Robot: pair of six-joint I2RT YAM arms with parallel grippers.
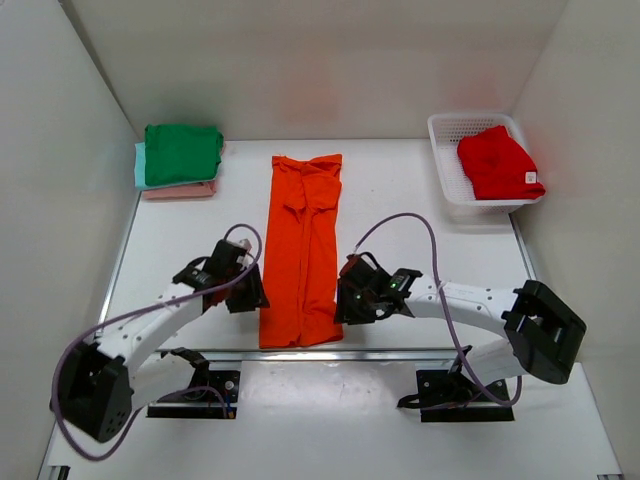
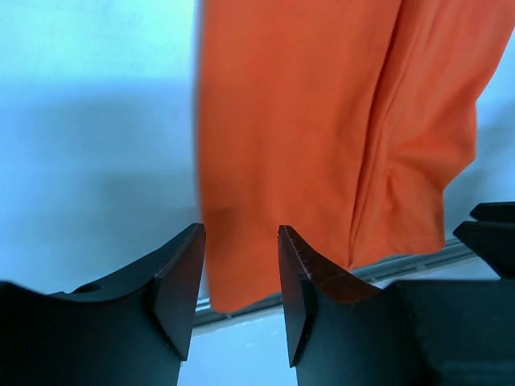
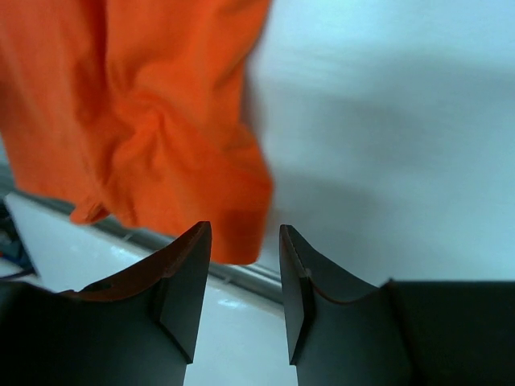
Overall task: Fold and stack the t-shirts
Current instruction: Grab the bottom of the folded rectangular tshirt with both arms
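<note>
Next, I close my left gripper on the near corner (image 1: 263,345) (image 2: 217,307) of the orange t-shirt, on the side toward the stack of folded t-shirts.
A bright orange t-shirt (image 1: 302,247) lies folded into a long narrow strip down the middle of the table, its near end at the table's front edge. My left gripper (image 1: 247,293) is open and empty beside the strip's near left corner (image 2: 233,265). My right gripper (image 1: 350,300) is open and empty beside the near right corner (image 3: 233,217). A stack of folded shirts stands at the back left: dark green (image 1: 182,153) on top, mint (image 1: 140,165) under it, pink (image 1: 178,190) at the bottom. A red shirt (image 1: 497,163) lies crumpled in the basket.
A white plastic mesh basket (image 1: 447,165) stands at the back right. White walls close the table on the left, back and right. A metal rail (image 1: 400,352) runs along the table's front edge, just past the orange shirt's near end.
</note>
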